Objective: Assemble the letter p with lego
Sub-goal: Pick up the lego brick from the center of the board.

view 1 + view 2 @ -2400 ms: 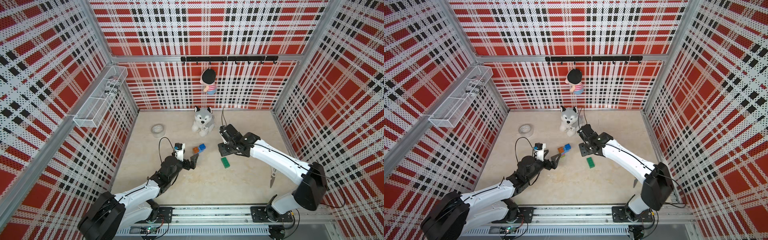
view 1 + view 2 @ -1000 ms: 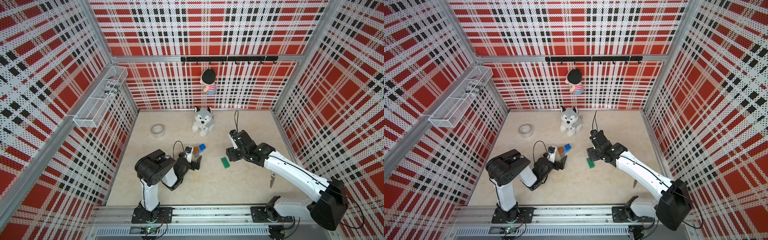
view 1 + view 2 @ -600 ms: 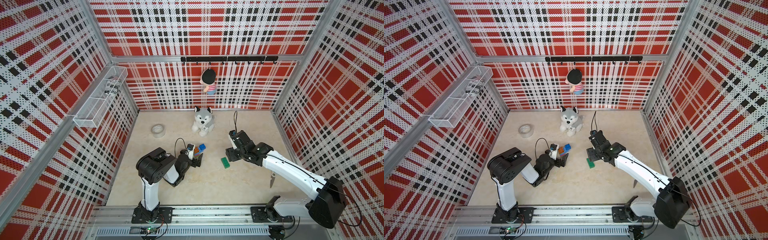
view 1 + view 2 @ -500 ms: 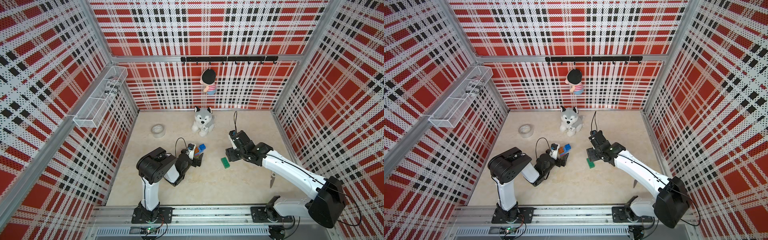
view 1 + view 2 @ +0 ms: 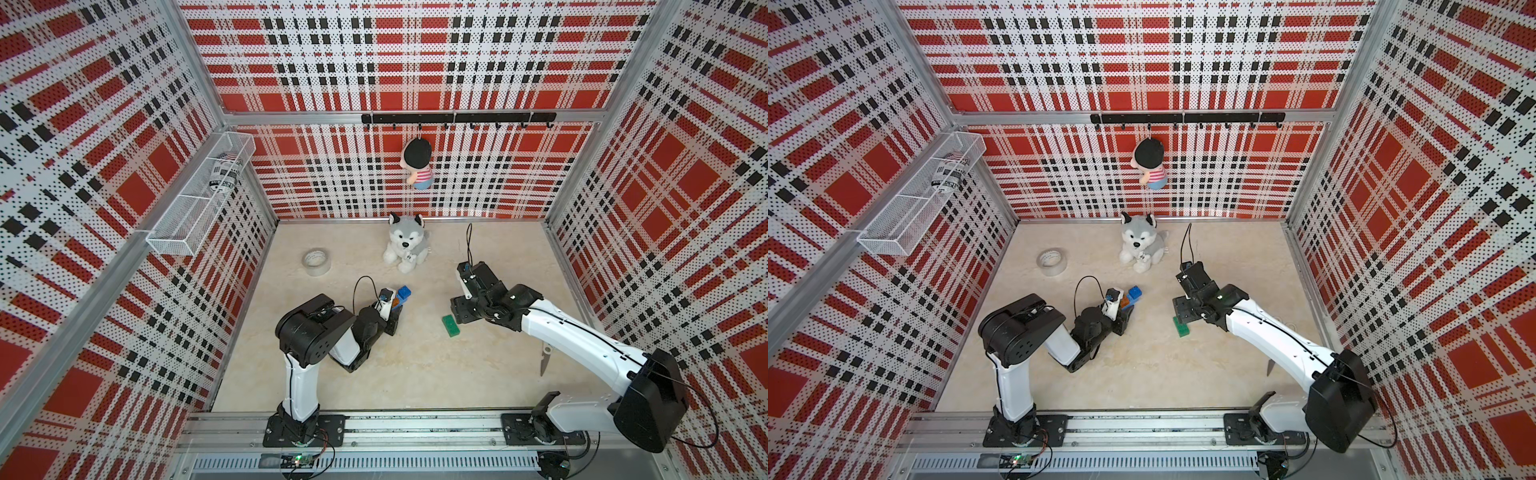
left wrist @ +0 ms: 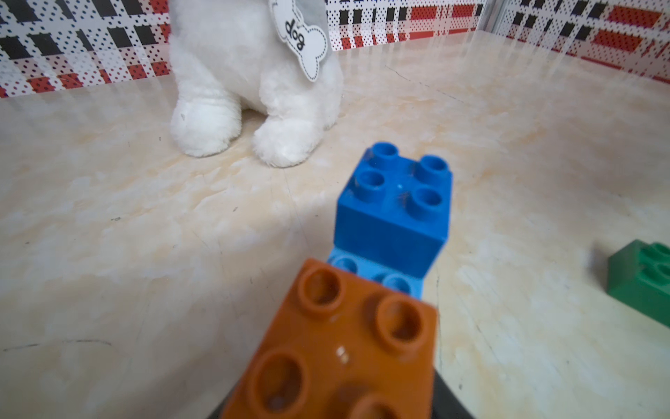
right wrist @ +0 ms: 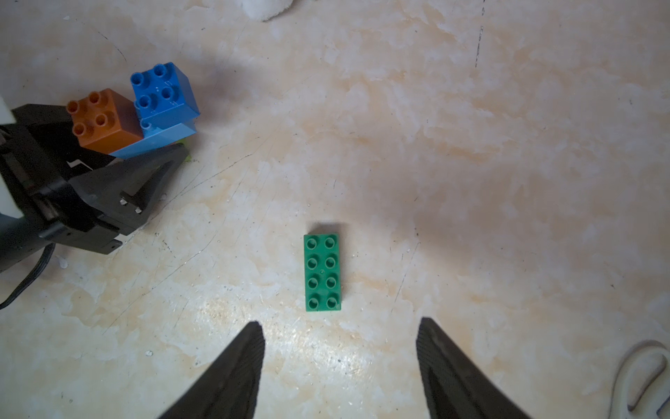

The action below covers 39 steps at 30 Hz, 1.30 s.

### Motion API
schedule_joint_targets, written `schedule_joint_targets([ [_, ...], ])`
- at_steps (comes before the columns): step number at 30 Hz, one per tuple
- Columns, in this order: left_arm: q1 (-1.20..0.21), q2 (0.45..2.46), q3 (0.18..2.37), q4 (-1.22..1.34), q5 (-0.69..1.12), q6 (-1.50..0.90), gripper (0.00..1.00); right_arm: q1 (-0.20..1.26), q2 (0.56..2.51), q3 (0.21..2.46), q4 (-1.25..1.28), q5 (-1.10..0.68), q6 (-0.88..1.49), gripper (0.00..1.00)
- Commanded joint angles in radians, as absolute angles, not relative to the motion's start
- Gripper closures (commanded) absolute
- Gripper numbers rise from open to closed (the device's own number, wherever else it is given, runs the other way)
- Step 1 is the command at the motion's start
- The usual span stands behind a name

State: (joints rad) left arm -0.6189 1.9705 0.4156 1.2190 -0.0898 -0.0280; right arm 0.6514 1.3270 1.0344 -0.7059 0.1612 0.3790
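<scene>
The dark green brick is next: my right gripper will go down and close across the long sides (image 5: 450,325) (image 7: 322,273) of it, around their middle.
A joined lego stack stands mid-floor: an orange brick (image 7: 103,116) and a dark blue brick (image 7: 163,90) sit on a longer light blue brick (image 7: 159,139), with a lime sliver (image 7: 186,158) beneath. My left gripper (image 7: 123,130) reaches in low from the near side, one finger on each side of the stack, closed against it. The orange brick (image 6: 344,348) fills the left wrist view, with the dark blue brick (image 6: 393,210) beyond. A dark green brick (image 5: 451,325) lies flat and alone to the right. My right gripper (image 7: 340,321) hovers open well above the green brick (image 7: 322,272).
A plush husky (image 5: 405,245) sits at the back, close behind the stack. A clear tape roll (image 5: 316,262) lies back left, and scissors (image 5: 545,357) lie to the right under my right arm. A wire basket (image 5: 199,195) hangs on the left wall.
My left arm has reached forward and brought its gripper low to the stack, and its jaws have closed in on the bricks. My right gripper has stayed near the green brick and hardly moved.
</scene>
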Motion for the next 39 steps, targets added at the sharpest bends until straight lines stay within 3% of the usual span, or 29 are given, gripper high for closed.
schedule_joint_targets([
  [1,-0.631,1.990,0.419,1.248,-0.086,-0.011,0.57,0.646,1.327,1.024,-0.703,0.165,0.391,0.30],
  [11,-0.667,1.982,0.406,1.264,-0.133,0.010,0.75,0.646,1.325,1.012,-0.699,0.163,0.402,0.30],
  [13,-0.671,1.980,0.404,1.267,-0.143,0.007,1.00,0.646,1.324,1.008,-0.699,0.168,0.406,0.30],
  [24,-0.685,1.888,0.350,1.292,-0.111,-0.007,1.00,0.646,1.358,0.961,-0.703,0.132,0.400,0.32],
  [39,-0.716,1.754,0.261,1.293,-0.065,-0.041,1.00,0.652,1.567,0.937,-0.562,0.087,0.392,0.34],
])
